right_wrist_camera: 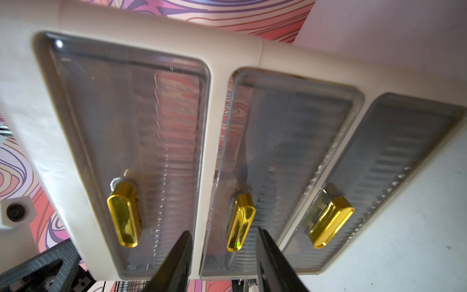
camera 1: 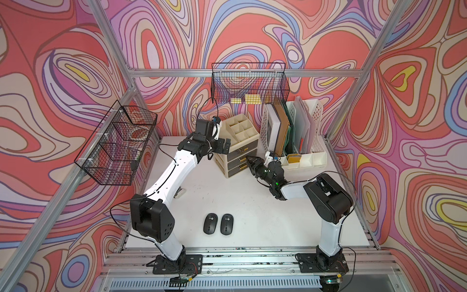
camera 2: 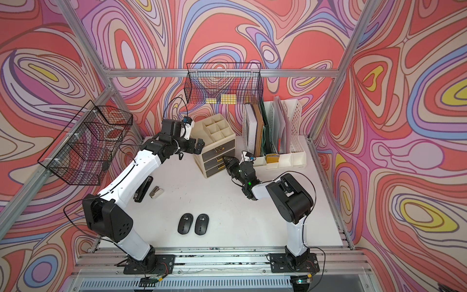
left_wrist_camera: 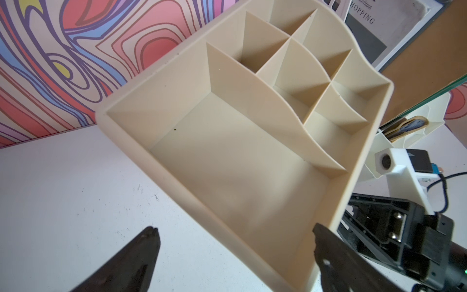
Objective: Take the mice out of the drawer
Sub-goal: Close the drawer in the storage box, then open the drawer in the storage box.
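Observation:
Next, I line up my right gripper's fingers and close them around the handle (right_wrist_camera: pixel 237 236) before I pull, as the middle drawer's gold handle slants and sits off-centre ahead of them.
Two black mice (camera 1: pixel 210 223) (camera 1: pixel 226 224) lie side by side on the white table near the front, seen in both top views (camera 2: pixel 185 223) (camera 2: pixel 201 224). The cream organiser (camera 1: pixel 242 129) stands at the back, and all three of its smoky drawers are shut. The lowest drawer (right_wrist_camera: pixel 394 177) (camera 2: pixel 213 173) sits next to the tabletop, and I cannot see what is inside it. My right gripper (right_wrist_camera: pixel 223 230) (camera 1: pixel 249 159) is open, its fingers on either side of the middle drawer's gold handle (right_wrist_camera: pixel 240 222) without touching it. My left gripper (left_wrist_camera: pixel 233 227) (camera 1: pixel 226 146) hangs wide open over the organiser's upper left corner, holding nothing.
A black stapler (camera 2: pixel 143 189) and a grey staple remover (camera 2: pixel 155 191) lie by the left arm. A white file rack (camera 1: pixel 293 134) with folders stands right of the organiser. Wire baskets hang on the left frame (camera 1: pixel 116 144) and the back rail (camera 1: pixel 250 86).

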Available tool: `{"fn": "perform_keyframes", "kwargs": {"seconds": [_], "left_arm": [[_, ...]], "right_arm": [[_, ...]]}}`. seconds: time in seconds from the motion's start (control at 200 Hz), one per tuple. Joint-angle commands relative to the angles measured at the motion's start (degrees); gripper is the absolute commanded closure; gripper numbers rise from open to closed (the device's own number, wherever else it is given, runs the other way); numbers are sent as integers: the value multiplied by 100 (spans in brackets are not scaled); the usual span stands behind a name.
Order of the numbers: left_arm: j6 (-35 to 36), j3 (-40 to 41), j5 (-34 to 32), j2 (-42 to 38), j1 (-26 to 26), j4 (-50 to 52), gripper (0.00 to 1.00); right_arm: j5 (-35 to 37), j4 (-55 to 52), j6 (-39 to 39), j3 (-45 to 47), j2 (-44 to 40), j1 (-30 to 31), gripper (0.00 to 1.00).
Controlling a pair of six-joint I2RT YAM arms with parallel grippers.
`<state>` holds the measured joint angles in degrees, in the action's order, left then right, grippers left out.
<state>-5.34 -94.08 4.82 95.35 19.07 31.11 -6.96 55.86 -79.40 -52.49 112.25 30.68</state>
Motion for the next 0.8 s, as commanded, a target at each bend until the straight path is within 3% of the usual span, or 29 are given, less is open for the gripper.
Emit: {"fn": "perform_keyframes", "kwargs": {"seconds": [0.0, 0.796], "left_arm": [[63, -44, 56, -94, -26, 101, 1], [24, -65, 98, -50, -34, 112, 1]], "right_arm": [[-53, 132, -84, -137, 123, -29, 54], [-132, 327, -391, -402, 561, -27, 59]]}}
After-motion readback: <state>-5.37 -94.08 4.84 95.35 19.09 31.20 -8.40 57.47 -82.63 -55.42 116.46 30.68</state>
